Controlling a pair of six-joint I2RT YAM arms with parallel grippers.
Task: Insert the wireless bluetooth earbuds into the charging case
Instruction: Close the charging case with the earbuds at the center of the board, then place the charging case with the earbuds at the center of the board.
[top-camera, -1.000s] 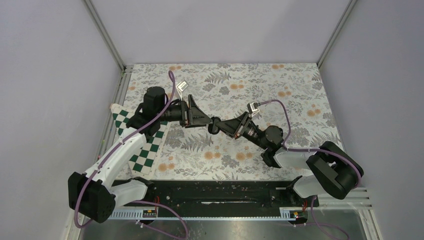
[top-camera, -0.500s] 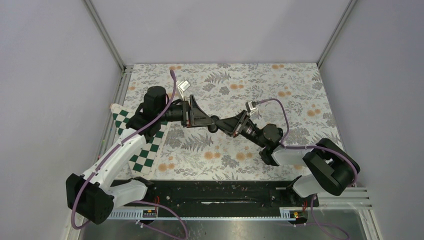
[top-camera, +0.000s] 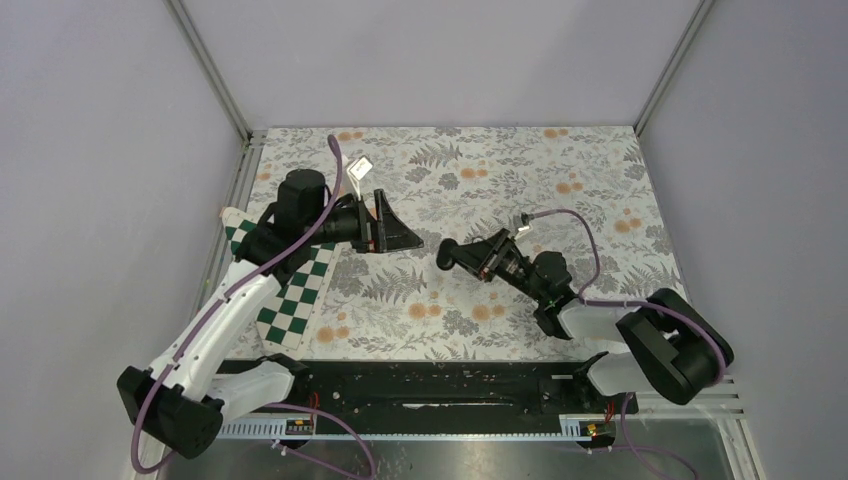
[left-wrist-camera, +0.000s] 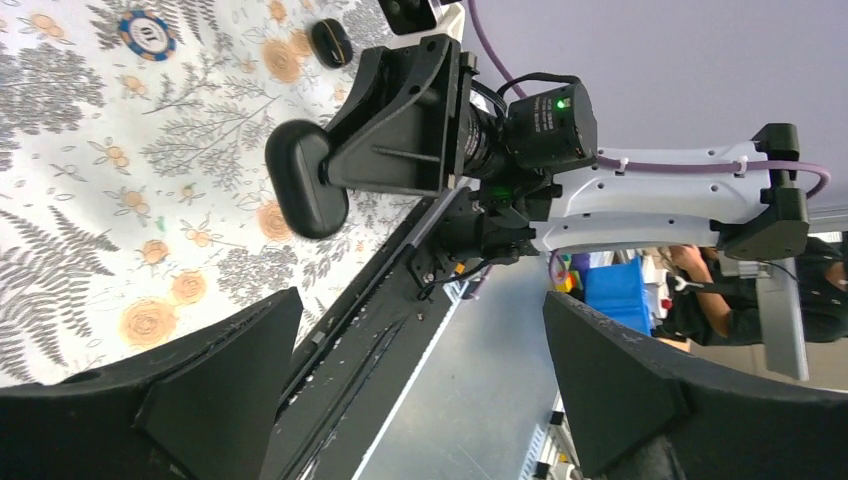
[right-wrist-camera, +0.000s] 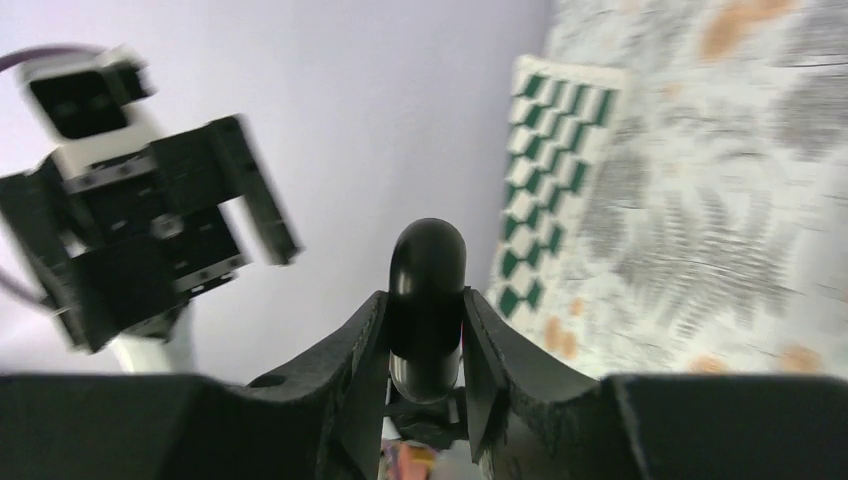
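The black charging case, now held above the floral mat, will go down from my hand onto the floral mat (top-camera: 501, 278), just beyond the orange flowers that are nearest my right gripper.
My right gripper (top-camera: 452, 255) is shut on the black charging case (top-camera: 442, 258) and holds it above the floral mat. In the right wrist view the case (right-wrist-camera: 427, 260) stands on end between the two fingers of the right gripper (right-wrist-camera: 425, 297). My left gripper (top-camera: 415, 240) is wide open and empty, a short way left of the case. In the left wrist view the left gripper (left-wrist-camera: 422, 300) faces the case (left-wrist-camera: 300, 185). A small black rounded case with a gold line (left-wrist-camera: 330, 42) lies on the mat beyond. I cannot see a bud.
A green-and-white checked cloth (top-camera: 290, 290) lies at the left under my left arm. A blue-rimmed chip (left-wrist-camera: 145, 30) lies on the mat near the small case. The black base rail (top-camera: 420, 385) runs along the near edge. Grey walls close three sides.
Both grippers met at the case before. Now my left gripper has drawn back to the left, open, and my right gripper has swung slightly right with the case still in it.
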